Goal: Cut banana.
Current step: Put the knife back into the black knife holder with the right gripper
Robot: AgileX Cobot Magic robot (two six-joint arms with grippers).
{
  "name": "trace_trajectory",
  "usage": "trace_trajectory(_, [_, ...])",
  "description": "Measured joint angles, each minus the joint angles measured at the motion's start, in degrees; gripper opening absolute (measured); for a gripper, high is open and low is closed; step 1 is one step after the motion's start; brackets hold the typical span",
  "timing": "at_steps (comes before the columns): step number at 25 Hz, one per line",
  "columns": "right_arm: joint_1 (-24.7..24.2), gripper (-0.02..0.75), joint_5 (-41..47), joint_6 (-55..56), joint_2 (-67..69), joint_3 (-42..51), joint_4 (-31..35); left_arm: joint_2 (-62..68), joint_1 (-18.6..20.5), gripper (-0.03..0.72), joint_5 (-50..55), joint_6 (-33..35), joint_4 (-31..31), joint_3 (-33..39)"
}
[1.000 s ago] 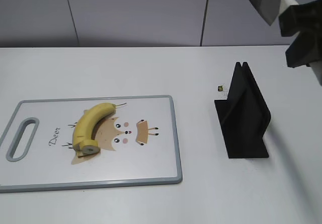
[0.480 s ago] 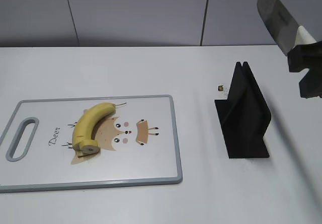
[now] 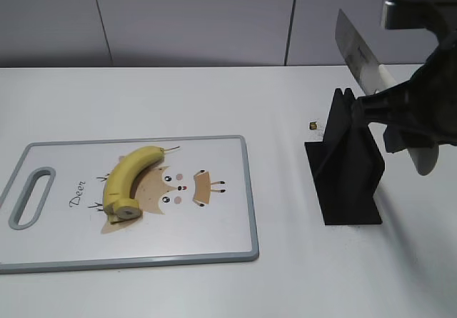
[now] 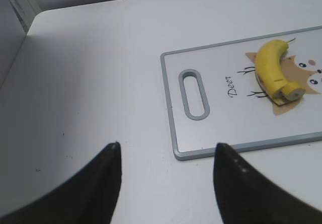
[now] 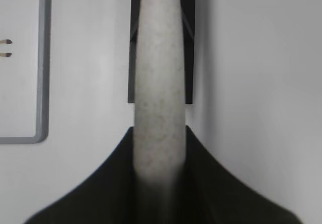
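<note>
I should use my right gripper to release the knife, its blade now above the stand, into the slanted top of the black knife stand [image 3: 365, 138] [image 5: 162, 2].
The yellow banana [image 3: 130, 179] lies whole on the cutting board [image 3: 228, 225], stem tip far, flat greyish end near; it also shows in the left wrist view [image 4: 272, 69]. My right gripper [image 3: 382, 107] is shut on the pale handle [image 5: 158, 98] of a knife [image 3: 355, 52], whose blade points up and left above the black knife stand [image 3: 346, 164]. My left gripper [image 4: 166, 153] is open and empty over the bare table, left of the board's handle slot [image 4: 194, 94]; it is out of the exterior view.
The board's corner [image 5: 40, 133] shows left of the stand [image 5: 188, 58] in the right wrist view. A tiny dark object [image 3: 313, 126] lies on the table beside the stand. A grey wall runs behind the table.
My right arm has come down and leftward with the knife, from the top right corner to just above the black stand. The banana and board have not moved.
</note>
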Motion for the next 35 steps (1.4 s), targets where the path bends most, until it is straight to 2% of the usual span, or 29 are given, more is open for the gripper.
trace_trajectory(13, [0.0,0.159,-1.6,2.21,4.43,0.18,-3.9,0.0,0.0,0.561,0.0,0.0,0.0,0.0])
trace_trajectory(30, [0.0,0.16,-1.05,2.46,11.33,0.18,-3.84,0.0,0.0,0.557,0.0,-0.02,0.0,0.0])
trace_trajectory(35, [0.0,0.16,-0.02,2.46,13.37,0.18,-1.86,0.0,0.0,0.553,0.0,-0.02,0.0,0.0])
